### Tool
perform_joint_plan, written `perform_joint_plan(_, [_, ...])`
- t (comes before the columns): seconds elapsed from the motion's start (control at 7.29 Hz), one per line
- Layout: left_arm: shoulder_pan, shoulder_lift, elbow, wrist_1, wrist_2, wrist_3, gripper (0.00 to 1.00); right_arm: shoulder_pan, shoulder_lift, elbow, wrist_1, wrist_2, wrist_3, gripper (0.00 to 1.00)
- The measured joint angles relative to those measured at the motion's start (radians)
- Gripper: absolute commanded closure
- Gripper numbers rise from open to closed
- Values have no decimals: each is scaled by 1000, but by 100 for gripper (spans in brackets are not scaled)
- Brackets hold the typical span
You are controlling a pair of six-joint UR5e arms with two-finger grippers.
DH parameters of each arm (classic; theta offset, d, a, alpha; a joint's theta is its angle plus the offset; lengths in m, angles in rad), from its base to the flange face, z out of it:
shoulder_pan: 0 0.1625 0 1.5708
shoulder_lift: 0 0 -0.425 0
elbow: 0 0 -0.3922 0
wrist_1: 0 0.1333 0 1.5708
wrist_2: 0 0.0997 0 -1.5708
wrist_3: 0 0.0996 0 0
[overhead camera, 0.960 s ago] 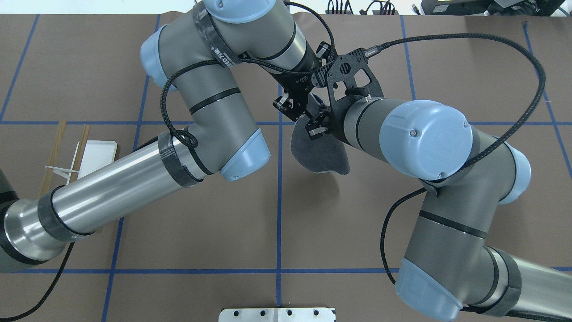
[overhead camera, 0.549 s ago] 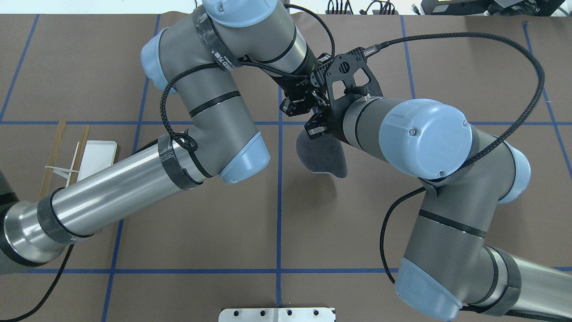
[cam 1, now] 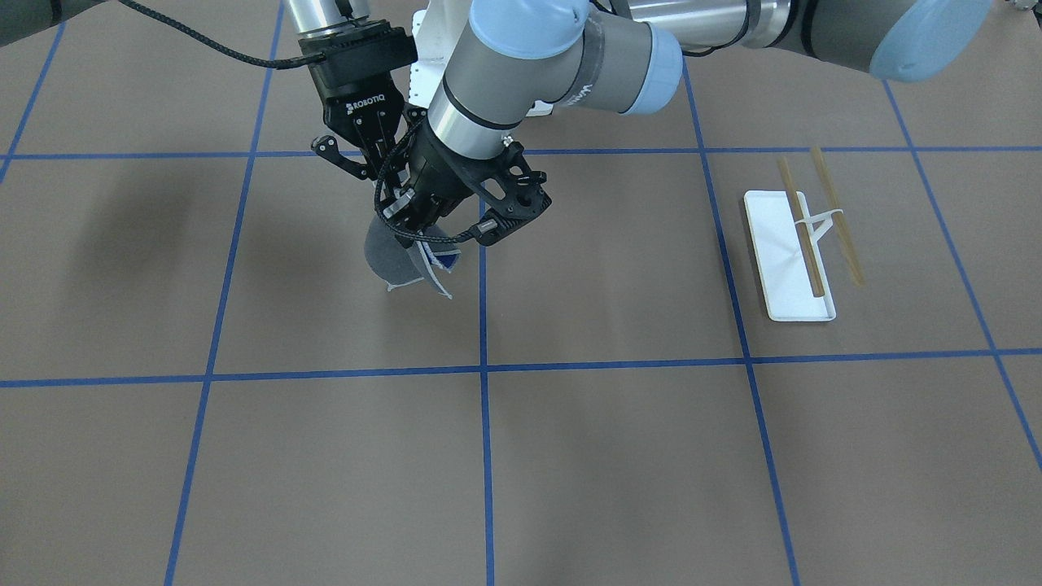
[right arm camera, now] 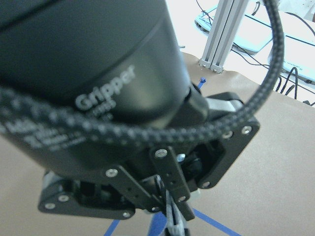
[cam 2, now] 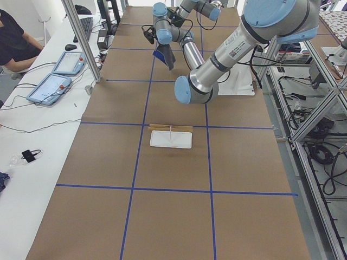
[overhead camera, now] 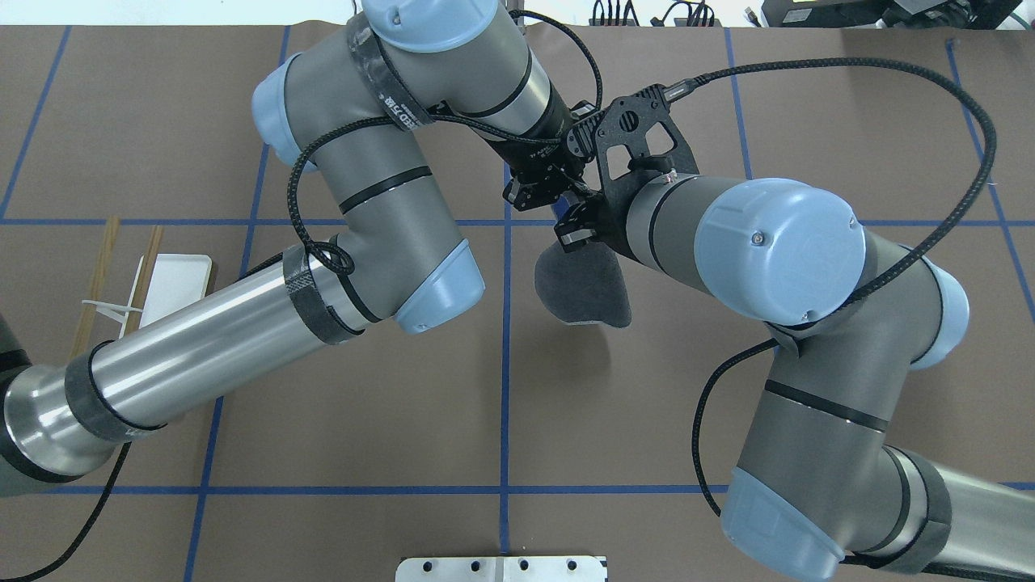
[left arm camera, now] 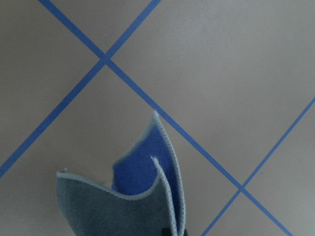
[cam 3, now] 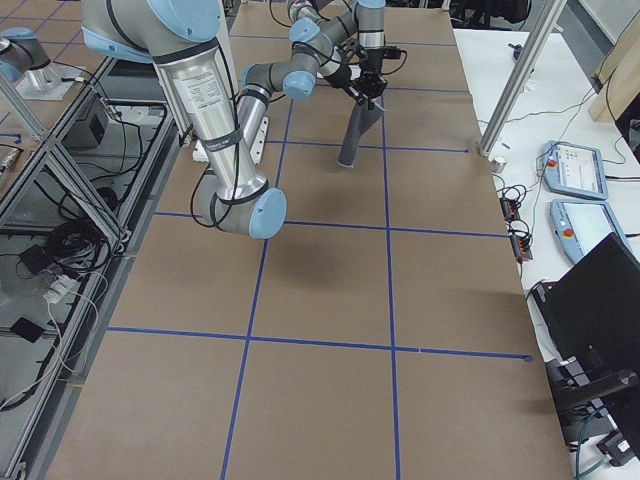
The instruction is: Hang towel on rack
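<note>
I already hold the towel's top edge (cam 1: 393, 207) with my left gripper before my right gripper opens, because the rack stands on my left gripper's side, far from my right gripper.
The towel (overhead camera: 582, 283) is dark grey with a light trim and hangs above the table near the middle blue line. Its blue underside shows in the left wrist view (left arm camera: 140, 172) and in the front view (cam 1: 399, 260). My left gripper (overhead camera: 550, 202) points down and is shut on the towel's top edge (cam 1: 411, 232). My right gripper (overhead camera: 571, 234) meets it there, also shut on the top edge, with its fingertips mostly hidden. The rack (overhead camera: 174, 279) has a white tray and two tan rods. It stands far to my left (cam 1: 785, 260), apart from both grippers.
Brown paper with a blue tape grid covers the table. A white pedestal plate (overhead camera: 501, 568) sits at the near edge. My left forearm passes over the rack's corner in the overhead view. An aluminium post (cam 3: 500, 110), tablets (cam 2: 54, 86) and a seated person (cam 2: 13, 38) are on the operators' side.
My left gripper has moved down slightly and shut on the towel's top. The towel has drawn in slightly. The right arm has shifted only a little.
</note>
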Motion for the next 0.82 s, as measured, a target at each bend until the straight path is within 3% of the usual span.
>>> perform_joint_plan(0.27, [1, -2, 0, 1, 0, 0, 3, 2, -1, 1, 0, 0, 0, 100])
perform_joint_plan(0.55, [0, -2, 0, 1, -1, 0, 39, 2, -4, 3, 0, 0, 0, 100])
perform_joint_plan(0.82, [-1, -1, -1, 1, -2, 1, 45, 2, -7, 6, 0, 0, 0, 100])
